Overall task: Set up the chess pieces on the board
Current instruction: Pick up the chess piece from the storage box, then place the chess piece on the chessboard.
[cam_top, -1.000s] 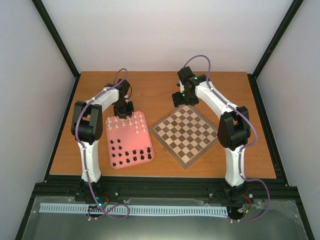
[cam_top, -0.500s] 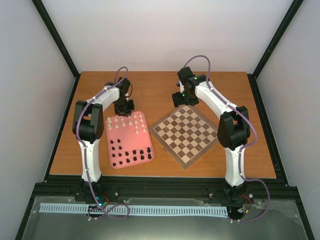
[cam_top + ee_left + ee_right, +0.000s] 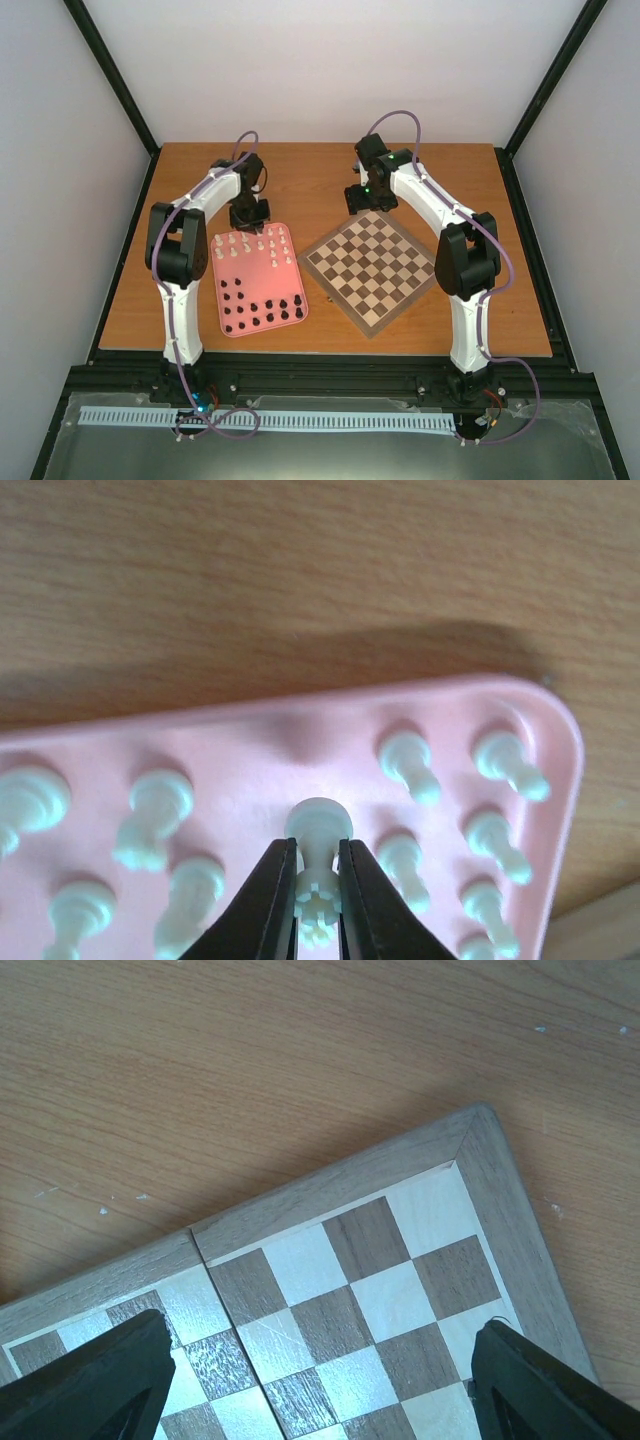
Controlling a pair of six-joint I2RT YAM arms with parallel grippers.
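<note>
Next, I release the cream-white piece from my left gripper just inside the board's far edge on the tray side [image 3: 352, 236].
The board [image 3: 370, 265] lies turned like a diamond at centre right, with no pieces on it. Cream-white pieces [image 3: 262, 247] and black pieces [image 3: 262, 310] stand on the pink tray [image 3: 222, 290] to its left. My left gripper [image 3: 248, 218] is over the tray's far edge, shut on a cream-white piece [image 3: 318, 858] with a crenellated top, held between the fingers [image 3: 268, 905] above the tray. My right gripper [image 3: 362, 200] hovers open and empty over the board's far corner [image 3: 470, 1150], its fingers [image 3: 90, 1375] spread wide.
The wooden table [image 3: 300, 180] has black frame rails along its sides. Other white pieces [image 3: 408, 765] stand close around the held one on the tray [image 3: 300, 740].
My left gripper has shifted slightly toward the tray's far edge. The right arm has not moved.
</note>
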